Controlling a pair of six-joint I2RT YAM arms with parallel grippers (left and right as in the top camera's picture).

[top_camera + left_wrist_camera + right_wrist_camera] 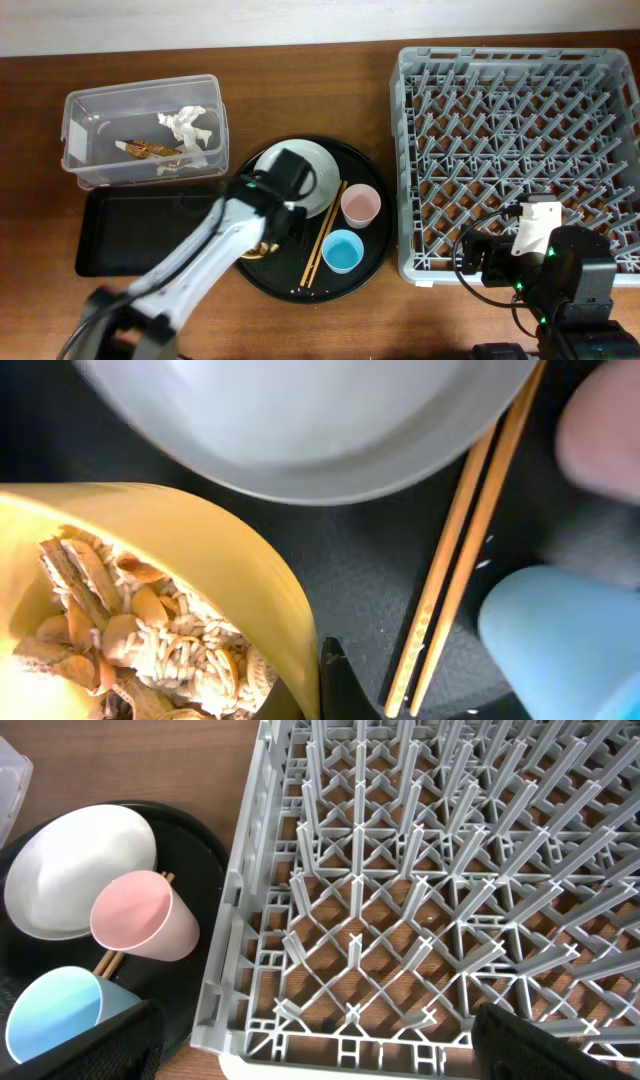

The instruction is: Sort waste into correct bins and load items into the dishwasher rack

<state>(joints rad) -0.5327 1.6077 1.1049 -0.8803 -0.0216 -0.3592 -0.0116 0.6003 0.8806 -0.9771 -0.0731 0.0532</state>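
I will release the small yellow bowl with my left gripper on the grey-green plate (325,162), toward the plate's far edge that faces the dishwasher rack.
My left gripper (268,238) (325,665) is shut on the rim of the small yellow bowl (260,250) (200,540), which holds beige food scraps (130,630). Beside it lie the grey-green plate (322,185) (300,420), the chopsticks (325,235) (460,550), the pink cup (360,206) (145,920) and the light blue cup (343,250) (560,630). White tissue (185,125) and the foil wrapper (150,150) lie in the clear tub (140,100). The shallow black tray (130,230) is in front of it. My right gripper (520,245) (320,1050) is open and empty over the front edge of the dishwasher rack (520,130) (450,870).
The dishes stand on a large round black tray (370,270) between the bins and the rack. My left arm crosses the black tray's right end and hides most of the bowl from overhead. The table is brown wood.
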